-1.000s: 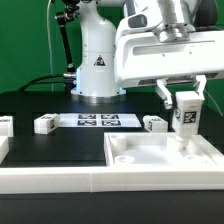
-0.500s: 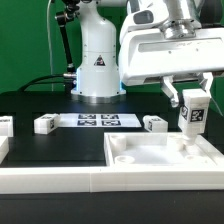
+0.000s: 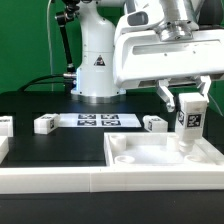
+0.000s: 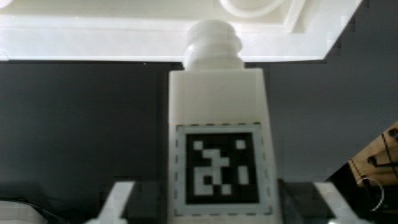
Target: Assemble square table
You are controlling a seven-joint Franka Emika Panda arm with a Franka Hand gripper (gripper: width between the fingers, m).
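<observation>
Next, my gripper releases the white leg so that it is upright in the tabletop's front corner (image 3: 203, 156) (image 4: 253, 8), close to the white rail and away from the loose legs.
The white square tabletop (image 3: 150, 160) lies rim-up on the black mat at the exterior view's right. My gripper (image 3: 187, 103) is shut on a white leg (image 3: 187, 122) with a black-and-white tag, holding it upright over the tabletop's near right corner. The leg's lower end is still in the air, short of the corner; it is not yet seated. In the wrist view the leg (image 4: 222, 110) fills the middle between my fingers (image 4: 121, 200), its rounded peg end pointing at the tabletop (image 4: 125, 40). Loose legs lie at the far left (image 3: 3, 126), at the left (image 3: 44, 125) and in the middle (image 3: 153, 123).
The marker board (image 3: 97, 121) lies flat behind the loose legs. The large white robot base (image 3: 97, 60) stands at the back. A long white rail (image 3: 60, 181) edges the front of the mat.
The gripper with the leg swung slightly to the exterior view's right, then came back left and now sits about as high as before over the corner. The loose legs and tabletop have not moved.
</observation>
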